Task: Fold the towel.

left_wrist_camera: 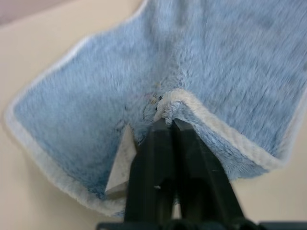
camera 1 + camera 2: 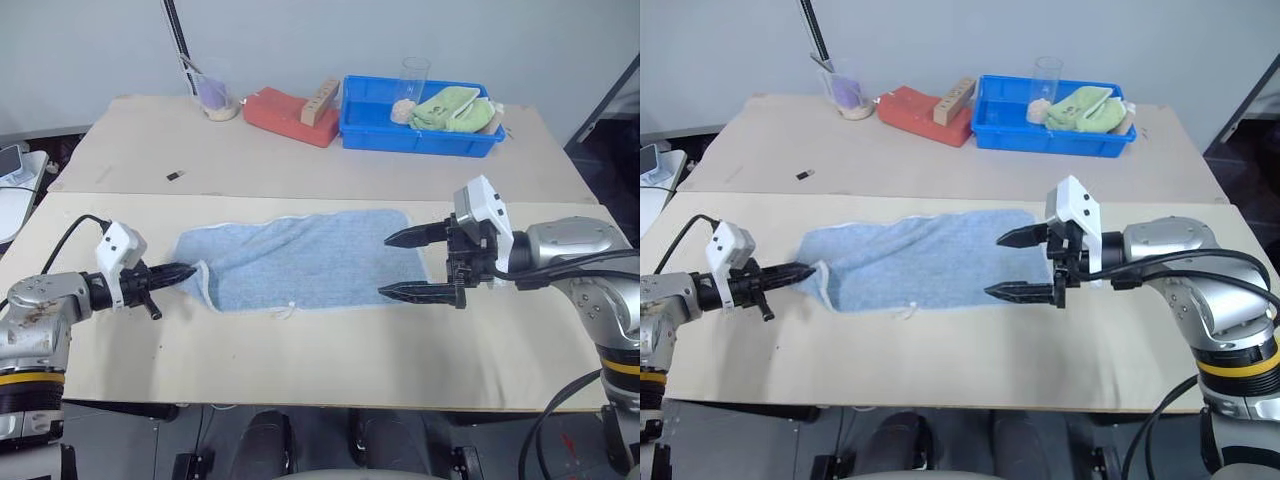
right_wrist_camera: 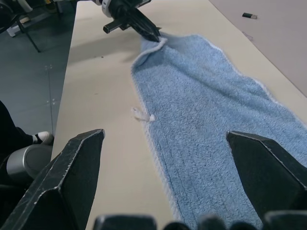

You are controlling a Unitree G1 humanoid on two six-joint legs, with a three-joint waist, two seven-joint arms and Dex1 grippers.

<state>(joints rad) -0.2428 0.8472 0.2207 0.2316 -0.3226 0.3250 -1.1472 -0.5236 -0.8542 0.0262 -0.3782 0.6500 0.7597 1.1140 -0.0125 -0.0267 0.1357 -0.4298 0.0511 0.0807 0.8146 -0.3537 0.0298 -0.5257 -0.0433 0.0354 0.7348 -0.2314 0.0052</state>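
The towel's curled hem is bunched back over the towel's end at my left gripper, so my left gripper needs to open, take the towel's folded-over corner (image 2: pixel 202 268) from the near side and straighten it.
The light blue towel (image 2: pixel 300 260) lies lengthwise on the near table, folded into a long strip with a whitish hem and a small tag (image 2: pixel 288 309) at its near edge. My left gripper (image 2: pixel 190 270) is low at the towel's left end. In the left wrist view its fingers (image 1: pixel 165 122) stand together with the bunched hem pinched at their tips. My right gripper (image 2: pixel 385 266) hangs well above the towel's right end, pointing left, open wide with nothing between its fingers. The right wrist view looks along the towel (image 3: pixel 211 110) to the left gripper (image 3: pixel 153 34) at the far end.
On the far table stand a blue bin (image 2: pixel 420 140) holding a light green cloth (image 2: pixel 455 108) and a clear glass (image 2: pixel 412 80), a red block-shaped thing (image 2: pixel 290 115) with a wooden piece (image 2: pixel 322 100), and a cup (image 2: pixel 215 95). A small black item (image 2: pixel 175 177) lies near the tables' seam.
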